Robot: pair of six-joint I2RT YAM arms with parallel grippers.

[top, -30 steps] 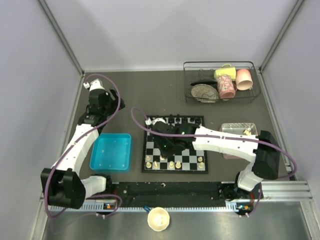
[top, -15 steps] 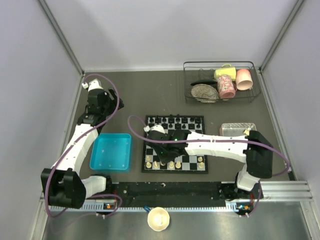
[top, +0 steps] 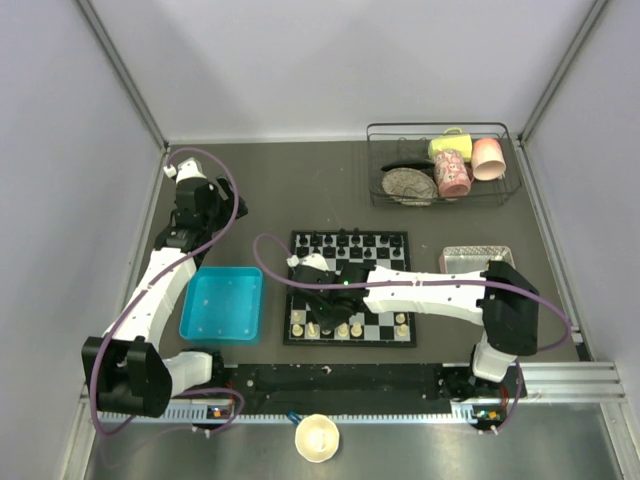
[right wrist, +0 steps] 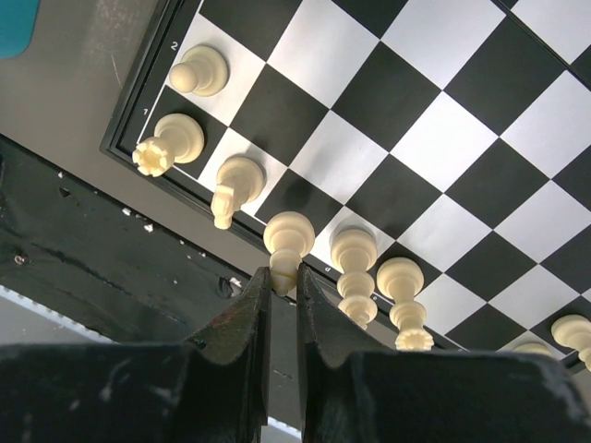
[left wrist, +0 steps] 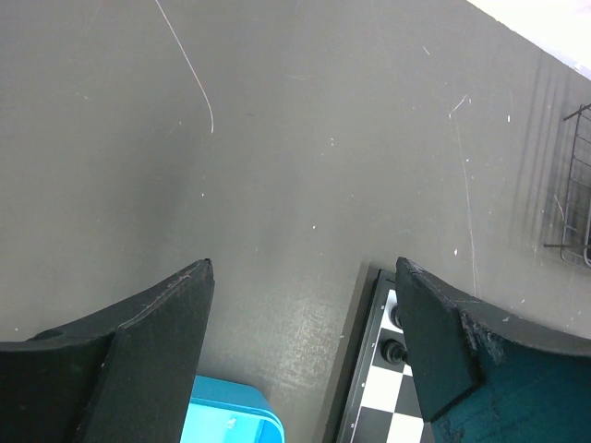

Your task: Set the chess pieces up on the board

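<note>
The robot's right gripper needs to set the cream bishop down on the black square (top: pixel 327 332) (right wrist: pixel 297 209) between the knight and the taller pieces.
The board (top: pixel 376 301) lies mid-table, with black pieces along its far row and cream chess pieces (top: pixel 401 327) on its near row. My right gripper (top: pixel 322 318) hangs over the near-left part of the board. In the right wrist view the gripper (right wrist: pixel 282 277) is shut on the top of a cream piece (right wrist: pixel 288 240), which is held just above the board's near edge between a knight (right wrist: pixel 236 184) and two taller pieces (right wrist: pixel 355 262). A rook (right wrist: pixel 166 145) and a pawn (right wrist: pixel 199 70) fill the corner. My left gripper (left wrist: pixel 305 268) is open and empty above bare table near the board's far-left corner (left wrist: pixel 369 406).
A blue tray (top: pixel 222 304) lies left of the board. To the board's right, a pinkish-grey tray (top: pixel 470 258) sits partly under the right arm. A wire basket (top: pixel 440 165) with cups and a plate stands at the back right. A cream bowl (top: pixel 317 437) sits at the front edge.
My right arm has come down over the board's near-left part, carrying the cream piece. The left arm has not moved.
</note>
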